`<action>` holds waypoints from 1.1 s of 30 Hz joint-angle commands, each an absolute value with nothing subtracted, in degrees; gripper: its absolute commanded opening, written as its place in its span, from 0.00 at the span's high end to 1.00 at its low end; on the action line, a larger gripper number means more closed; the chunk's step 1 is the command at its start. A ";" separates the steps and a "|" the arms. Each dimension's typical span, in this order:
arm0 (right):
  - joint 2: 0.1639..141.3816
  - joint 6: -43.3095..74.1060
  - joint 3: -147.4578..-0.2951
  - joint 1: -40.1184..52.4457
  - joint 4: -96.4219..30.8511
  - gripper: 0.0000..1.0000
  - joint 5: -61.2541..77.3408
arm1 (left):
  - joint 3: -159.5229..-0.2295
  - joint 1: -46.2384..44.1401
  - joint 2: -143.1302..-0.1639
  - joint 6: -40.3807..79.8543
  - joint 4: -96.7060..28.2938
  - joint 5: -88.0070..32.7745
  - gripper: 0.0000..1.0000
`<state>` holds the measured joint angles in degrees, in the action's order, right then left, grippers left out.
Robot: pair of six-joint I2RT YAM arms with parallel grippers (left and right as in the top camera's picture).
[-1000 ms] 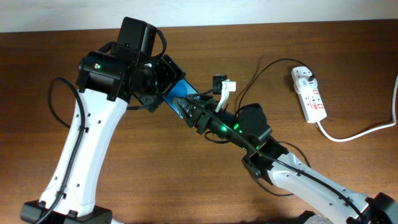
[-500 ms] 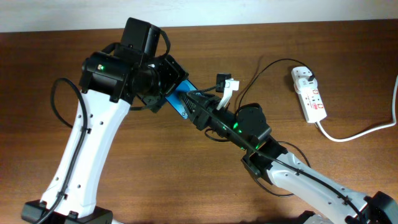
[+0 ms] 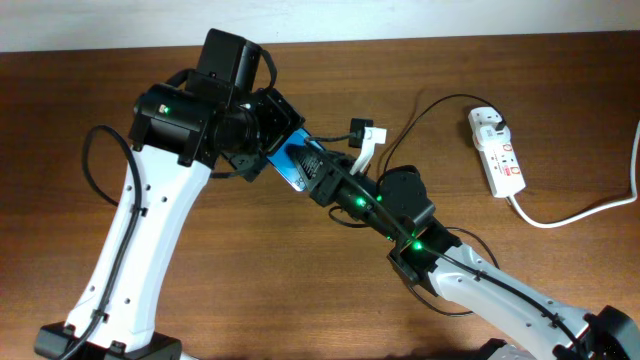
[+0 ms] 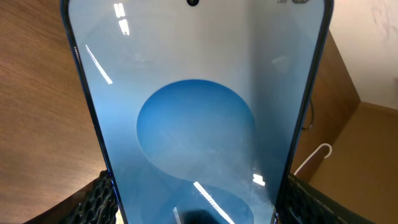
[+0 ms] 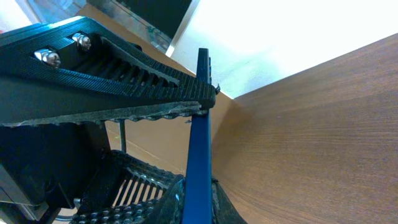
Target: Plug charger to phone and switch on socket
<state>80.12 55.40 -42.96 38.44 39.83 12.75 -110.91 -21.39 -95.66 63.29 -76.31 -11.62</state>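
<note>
Next, my left gripper opens, turns and pinches a long side [image 4: 88, 102] of the phone, which it now clamps across its side edges, before my right gripper takes the cable.
The phone [image 3: 292, 161], blue screen, is held off the table between both grippers. My left gripper [image 3: 277, 146] is shut on its side edges; in the left wrist view the screen [image 4: 196, 112] fills the frame between the black jaws [image 4: 196, 208]. My right gripper [image 3: 318, 180] is shut on the phone's other end; in the right wrist view the phone [image 5: 200, 124] shows edge-on between the jaws [image 5: 199, 196]. The right gripper's black-and-white camera mount [image 3: 362, 136] sits just right of the phone, the charger's thin black cable [image 3: 432, 103] looping right beyond it to the white socket. The white socket [image 3: 497, 150] lies at the right.
The socket's thick white cord [image 3: 580, 212] runs off the right edge. A black cable [image 3: 88, 160] loops beside the left arm. The table's far edge meets a pale wall at the top. Brown tabletop lies around both arms.
The left arm and the phone have shifted slightly right. The right gripper has followed along the phone. The plug head and socket have not moved.
</note>
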 commanded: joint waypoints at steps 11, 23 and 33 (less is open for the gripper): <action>79.46 72.44 -44.27 34.70 42.24 0.93 16.97 | -111.81 -21.98 -94.45 57.87 -75.53 -11.20 0.01; 79.46 104.49 -44.27 29.45 33.61 0.96 40.75 | -111.81 -21.98 -66.89 50.19 -89.71 14.72 0.01; 79.46 119.50 -44.27 29.43 33.23 0.96 45.52 | -90.50 -21.98 -62.70 72.51 -77.76 3.20 0.01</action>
<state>80.09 118.98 -43.18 29.43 32.84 44.66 -94.78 -21.89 -62.76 69.28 -82.35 9.26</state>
